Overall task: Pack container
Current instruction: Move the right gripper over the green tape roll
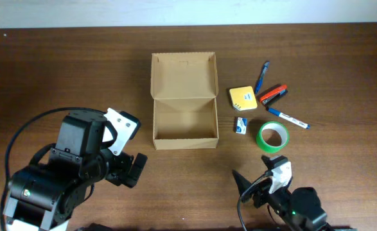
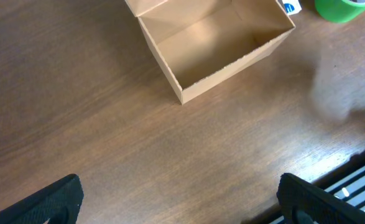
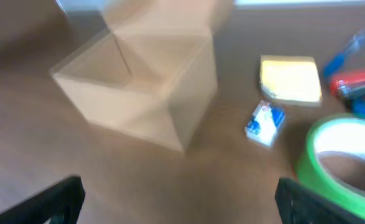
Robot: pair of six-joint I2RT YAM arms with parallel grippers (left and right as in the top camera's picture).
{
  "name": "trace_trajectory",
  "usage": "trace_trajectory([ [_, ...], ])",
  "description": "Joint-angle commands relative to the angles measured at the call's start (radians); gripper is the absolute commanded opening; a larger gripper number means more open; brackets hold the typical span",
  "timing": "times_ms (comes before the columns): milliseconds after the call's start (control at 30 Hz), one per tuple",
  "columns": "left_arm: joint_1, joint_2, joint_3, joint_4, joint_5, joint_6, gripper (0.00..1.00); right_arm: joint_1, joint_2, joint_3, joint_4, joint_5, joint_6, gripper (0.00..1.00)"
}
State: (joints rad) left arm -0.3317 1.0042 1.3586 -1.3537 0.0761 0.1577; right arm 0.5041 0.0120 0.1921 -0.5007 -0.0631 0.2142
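Observation:
The robot's right gripper will next go to the green tape roll and close on its side (image 1: pixel 286 136) farthest from the container.
The container (image 1: pixel 184 122) is a tan cardboard box in the middle of the table, with its flap lid (image 1: pixel 183 74) folded back and nothing inside. My left gripper (image 1: pixel 129 151) hovers to its lower left, open and holding nothing. In the left wrist view the container (image 2: pixel 213 43) lies ahead of the wide-apart jaws of this gripper (image 2: pixel 182 199). My right gripper (image 1: pixel 260 179) is near the front edge, below a green tape roll (image 1: pixel 273 136), open and holding nothing. The blurred right wrist view shows the container (image 3: pixel 138 87) ahead on the left and the tape roll (image 3: pixel 344 162) on the right.
Right of the box lie a yellow sticky-note pad (image 1: pixel 242 97), a small blue-and-white eraser (image 1: pixel 241 124), a blue pen (image 1: pixel 263 76), a red-and-black stapler-like item (image 1: pixel 273 95) and a white marker (image 1: pixel 288 117). Bare wood surrounds the left arm.

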Motion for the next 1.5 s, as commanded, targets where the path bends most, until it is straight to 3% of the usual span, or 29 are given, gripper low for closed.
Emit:
trace_trajectory([
  [0,-0.001,0.0,0.019,0.003,0.014,0.016,1.0,0.009,-0.01,-0.006,0.053,-0.148,0.05,0.99],
  [133,-0.001,0.0,0.019,0.003,0.014,0.016,1.0,0.009,-0.01,-0.006,0.053,-0.223,0.098,0.99],
  [300,-0.001,0.0,0.019,0.003,0.014,0.016,1.0,0.004,-0.005,-0.006,0.038,-0.187,0.103,0.99],
  [400,-0.001,0.0,0.019,0.003,0.014,0.016,1.0,0.004,0.016,-0.006,-0.011,-0.113,0.212,0.99],
  [567,-0.001,0.0,0.019,0.003,0.014,0.016,1.0,0.004,0.092,0.025,-0.02,-0.043,0.233,0.99],
  [1000,-0.001,0.0,0.019,0.003,0.014,0.016,1.0,0.004,0.554,0.237,-0.019,0.134,0.231,0.99],
  [1267,-0.001,0.0,0.019,0.003,0.014,0.016,1.0,-0.002,0.738,0.363,-0.047,0.236,0.206,0.99],
  [1467,-0.001,0.0,0.019,0.003,0.014,0.016,1.0,-0.139,0.8,0.459,-0.141,0.215,0.179,0.99],
])
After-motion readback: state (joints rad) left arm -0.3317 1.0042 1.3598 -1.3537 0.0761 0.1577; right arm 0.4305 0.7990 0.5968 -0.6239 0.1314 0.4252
